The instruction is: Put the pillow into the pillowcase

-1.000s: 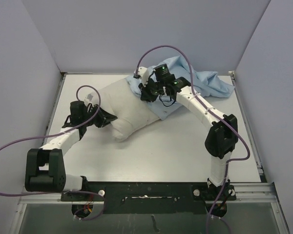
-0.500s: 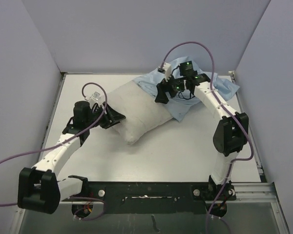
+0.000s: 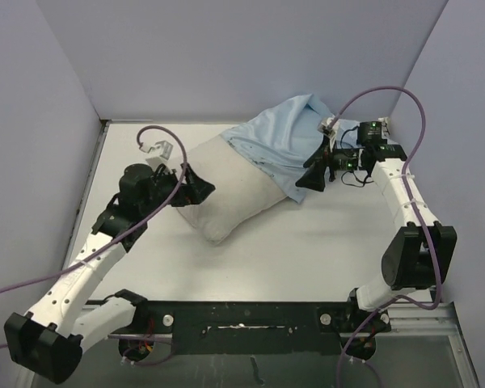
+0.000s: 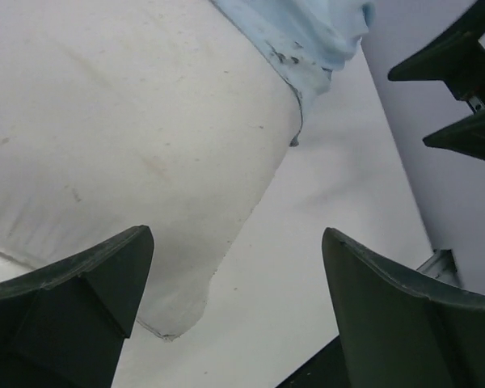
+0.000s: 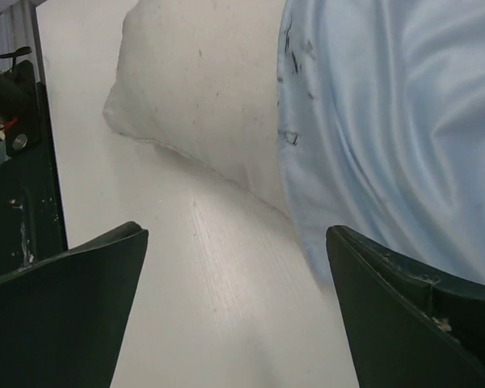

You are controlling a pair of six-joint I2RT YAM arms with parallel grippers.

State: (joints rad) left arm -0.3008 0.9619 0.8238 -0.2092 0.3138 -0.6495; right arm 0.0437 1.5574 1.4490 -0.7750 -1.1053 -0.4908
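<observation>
My left gripper is to close next on the off-white pillow's near edge (image 3: pixel 262 211) (image 4: pixel 247 212), between the pillow's bare corner and the hem of the light blue pillowcase.
The off-white pillow (image 3: pixel 226 194) lies slanted across the table's middle, its far right end tucked inside the light blue pillowcase (image 3: pixel 287 137). The case's open hem crosses the pillow in the left wrist view (image 4: pixel 295 69) and in the right wrist view (image 5: pixel 287 121). My left gripper (image 3: pixel 200 186) stands open at the pillow's left side, holding nothing, with the pillow (image 4: pixel 129 129) just ahead of the left gripper (image 4: pixel 236 236). To the right of the case's near edge, my right gripper (image 3: pixel 310 172) is open and empty. The right wrist view shows the right gripper (image 5: pixel 236 233) above bare table, with the pillow (image 5: pixel 202 89) and pillowcase (image 5: pixel 388 121) ahead.
Grey walls (image 3: pixel 40 105) close in the table on the left, back and right. The black base rail (image 3: pixel 242 315) runs along the near edge. Purple cables (image 3: pixel 388 93) loop above both arms. The white tabletop (image 3: pixel 307 242) lies between the pillow and the rail.
Both grippers opened and let go of the fabric. The right gripper drew back to the right off the pillowcase. The left gripper moved slightly right, and the pillow and case shifted right.
</observation>
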